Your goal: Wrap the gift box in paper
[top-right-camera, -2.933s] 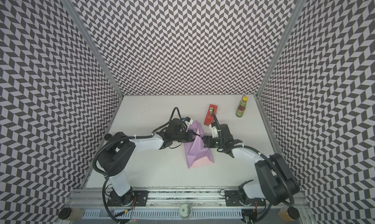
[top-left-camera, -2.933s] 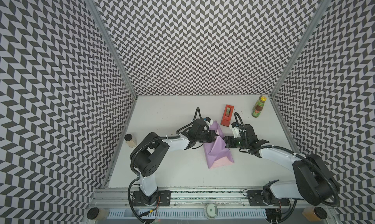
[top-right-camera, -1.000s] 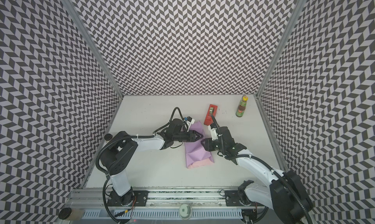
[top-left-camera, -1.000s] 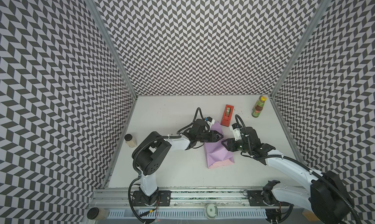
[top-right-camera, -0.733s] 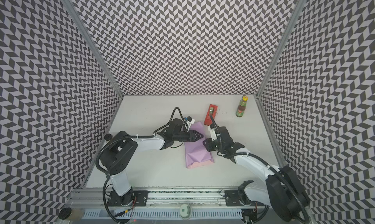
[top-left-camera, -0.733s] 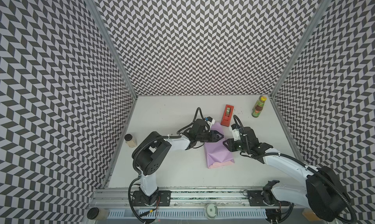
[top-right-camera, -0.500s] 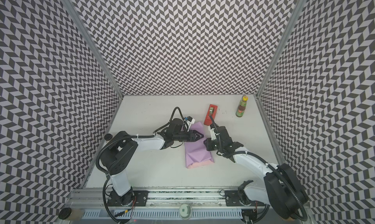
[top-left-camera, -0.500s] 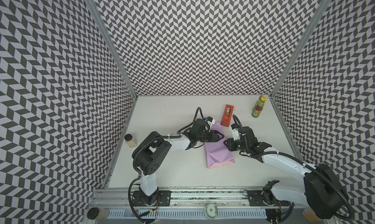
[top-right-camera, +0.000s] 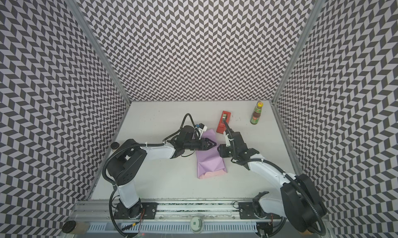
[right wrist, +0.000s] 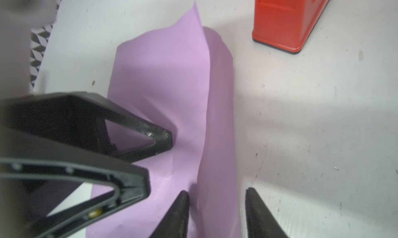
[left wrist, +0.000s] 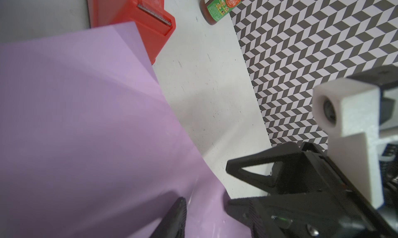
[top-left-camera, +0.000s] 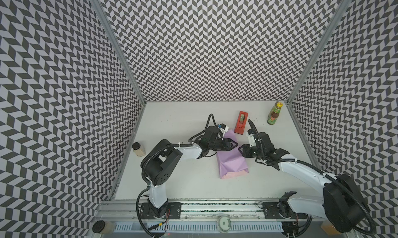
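Next, I grip the parcel's raised fold (right wrist: 202, 155) with my right gripper and move the parcel clear first, because the lilac parcel lies crooked with its far end close to the tape dispenser.
The paper (top-left-camera: 232, 163) (top-right-camera: 210, 163) lies folded into a lilac parcel at mid-table, and a strip of its pale pink face shows at the near end. The gift box is hidden under it. My left gripper (top-left-camera: 233, 144) (left wrist: 213, 213) reaches in from the left and hovers open over the parcel's far part. My right gripper (top-left-camera: 241, 149) (right wrist: 215, 204) stands open at the parcel's right edge, its two fingers on either side of a raised fold of paper (right wrist: 215, 140). The two grippers' tips nearly meet. In the right wrist view the left gripper's fingers (right wrist: 159, 140) rest against the paper.
A red tape dispenser (top-left-camera: 241, 122) (right wrist: 288, 19) stands just behind the parcel, close to both grippers. A sauce bottle (top-left-camera: 274, 113) (left wrist: 219, 4) is at the back right corner. A small jar (top-left-camera: 138, 149) stands by the left wall.
The paper's raised peak is lower now, but a fold still stands up. My right gripper closed briefly, opened again, and shifted slightly toward the back. My left gripper barely moved.
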Robot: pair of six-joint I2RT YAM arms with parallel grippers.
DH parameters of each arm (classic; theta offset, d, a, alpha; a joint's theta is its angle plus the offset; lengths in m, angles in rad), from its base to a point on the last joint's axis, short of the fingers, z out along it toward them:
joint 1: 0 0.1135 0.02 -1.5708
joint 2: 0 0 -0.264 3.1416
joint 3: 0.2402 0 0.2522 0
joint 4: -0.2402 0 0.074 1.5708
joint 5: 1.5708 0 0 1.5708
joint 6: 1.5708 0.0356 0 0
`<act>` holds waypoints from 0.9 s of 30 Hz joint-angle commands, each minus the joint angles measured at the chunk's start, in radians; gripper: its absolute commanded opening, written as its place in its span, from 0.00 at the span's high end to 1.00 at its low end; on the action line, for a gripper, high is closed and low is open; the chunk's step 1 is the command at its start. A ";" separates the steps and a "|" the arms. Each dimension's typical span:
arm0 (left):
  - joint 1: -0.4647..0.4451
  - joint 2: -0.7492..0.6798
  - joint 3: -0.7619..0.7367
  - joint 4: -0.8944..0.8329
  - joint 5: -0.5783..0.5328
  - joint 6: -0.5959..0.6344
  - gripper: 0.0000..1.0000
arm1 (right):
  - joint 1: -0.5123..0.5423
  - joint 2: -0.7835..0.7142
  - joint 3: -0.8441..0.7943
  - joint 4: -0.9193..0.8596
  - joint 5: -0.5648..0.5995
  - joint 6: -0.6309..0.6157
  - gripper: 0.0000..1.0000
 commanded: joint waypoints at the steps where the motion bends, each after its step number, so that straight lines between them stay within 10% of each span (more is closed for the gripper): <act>1: 0.005 0.064 -0.021 -0.116 -0.054 0.001 0.50 | -0.024 0.000 0.028 0.021 -0.063 -0.014 0.44; 12: 0.006 0.063 -0.021 -0.115 -0.052 0.001 0.50 | -0.048 0.115 0.024 0.123 -0.214 0.002 0.32; 27: 0.006 0.057 0.008 -0.125 -0.036 -0.003 0.49 | -0.096 0.175 -0.106 0.197 -0.232 -0.004 0.58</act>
